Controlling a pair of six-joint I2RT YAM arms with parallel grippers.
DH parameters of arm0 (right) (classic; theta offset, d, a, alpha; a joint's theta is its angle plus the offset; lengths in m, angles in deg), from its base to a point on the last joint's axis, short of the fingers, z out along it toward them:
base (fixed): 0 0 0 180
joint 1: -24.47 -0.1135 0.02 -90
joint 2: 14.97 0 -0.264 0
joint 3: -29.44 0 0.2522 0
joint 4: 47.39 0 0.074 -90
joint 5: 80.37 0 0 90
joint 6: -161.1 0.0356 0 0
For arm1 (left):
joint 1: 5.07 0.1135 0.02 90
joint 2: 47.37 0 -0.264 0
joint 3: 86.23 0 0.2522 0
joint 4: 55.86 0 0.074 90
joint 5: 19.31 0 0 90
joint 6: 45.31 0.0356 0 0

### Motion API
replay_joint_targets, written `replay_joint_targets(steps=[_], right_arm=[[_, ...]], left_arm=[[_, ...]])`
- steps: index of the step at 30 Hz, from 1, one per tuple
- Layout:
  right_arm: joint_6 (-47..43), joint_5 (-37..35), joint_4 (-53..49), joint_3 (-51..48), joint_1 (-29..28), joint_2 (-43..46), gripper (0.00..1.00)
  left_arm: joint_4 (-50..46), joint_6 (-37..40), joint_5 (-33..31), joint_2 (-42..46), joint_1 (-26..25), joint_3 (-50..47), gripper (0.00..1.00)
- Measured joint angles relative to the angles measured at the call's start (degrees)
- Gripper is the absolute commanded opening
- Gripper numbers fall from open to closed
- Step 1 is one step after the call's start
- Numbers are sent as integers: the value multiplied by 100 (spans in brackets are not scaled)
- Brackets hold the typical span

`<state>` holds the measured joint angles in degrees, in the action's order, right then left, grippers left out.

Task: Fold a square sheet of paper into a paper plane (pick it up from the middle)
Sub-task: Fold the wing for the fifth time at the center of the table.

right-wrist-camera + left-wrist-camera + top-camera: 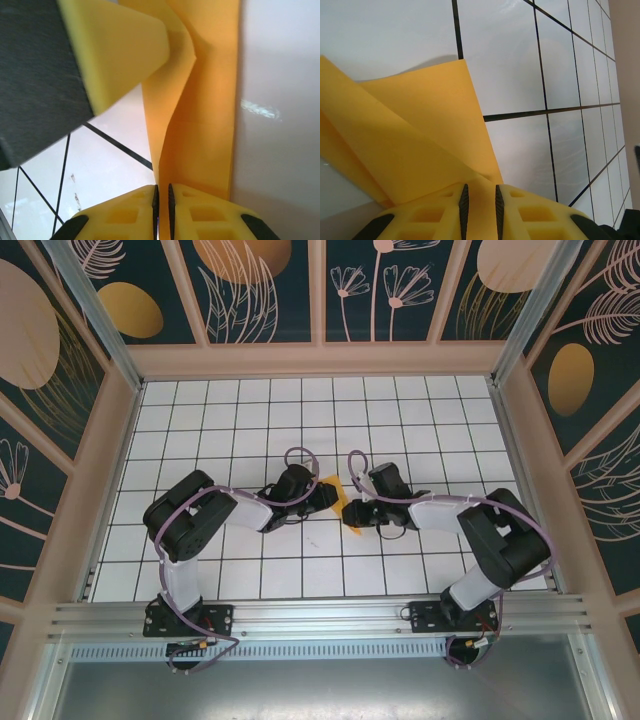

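The paper's fold gapes open between my grippers, so I need to open my right gripper and pinch the fold closer to my left gripper's fingers [161, 102].
The orange-yellow sheet of paper [337, 488] lies folded and creased between my two grippers at the middle of the table. My left gripper [326, 496] comes in from the left. In the left wrist view its jaws [480, 200] are part open at a fold of the paper [415, 130], which fans out up and to the left. My right gripper [350, 512] meets it from the right. The right wrist view has its jaws [162, 200] nearly shut around the paper's lower edge [205, 125], with a yellow left fingertip [115, 45] close above.
The white gridded table [250, 430] stretches out on all sides of the grippers. Dark walls with painted orange ovals [130, 310] enclose it. An aluminium rail [320, 615] carrying both arm bases runs along the near edge.
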<state>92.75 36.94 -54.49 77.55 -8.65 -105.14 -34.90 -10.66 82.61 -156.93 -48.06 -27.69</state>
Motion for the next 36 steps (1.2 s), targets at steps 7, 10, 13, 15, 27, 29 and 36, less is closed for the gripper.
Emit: replay_joint_targets(steps=[7, 10, 13, 15, 27, 29, 36], right_arm=[[269, 385, 341, -184, 243, -35, 2], [391, 590, 472, -249, 348, -33, 0], [555, 732, 575, -282, 356, -4, 0], [721, 846, 743, -337, 356, 31, 0], [1919, 1086, 1952, -691, 356, 9, 0], [2009, 1088, 2068, -728, 356, -52, 0], [2037, 1043, 2087, -785, 356, -101, 15]], left_arm=[[-9, 59, 9, 0, 0, 4, 28], [-9, 98, 70, 13, 0, 20, 32], [-35, 129, 114, 114, 2, 20, 37], [-24, 129, 157, 225, 9, 20, 40], [407, -173, 605, 127, 13, 15, 39], [404, -192, 579, 15, 13, 15, 37], [337, -188, 448, -125, 11, 24, 36]])
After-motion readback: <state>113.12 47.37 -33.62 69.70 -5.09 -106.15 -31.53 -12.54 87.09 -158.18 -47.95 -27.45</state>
